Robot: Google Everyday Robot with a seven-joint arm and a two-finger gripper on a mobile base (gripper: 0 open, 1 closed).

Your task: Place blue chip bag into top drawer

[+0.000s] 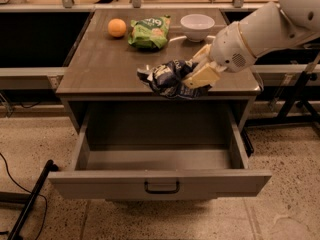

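Next, I release the blue chip bag from my gripper toward the back of the open top drawer [179, 128], below the edge of the cabinet's top.
The blue chip bag [167, 78] is a crumpled navy foil bag with white patches. My gripper [196, 73] is shut on its right side and holds it at the front edge of the cabinet top, partly over the open top drawer. The white arm comes in from the upper right. The top drawer [160, 182] is pulled out below, a wide shallow grey box with a dark handle [161, 188] at the centre of its front panel. Its inside shows nothing in it.
On the cabinet top [100, 64] lie an orange [117, 28], a green snack bag [149, 32] and a white bowl [197, 26] toward the back. A dark pole [30, 201] leans on the floor at the left. Dark frames stand at the right.
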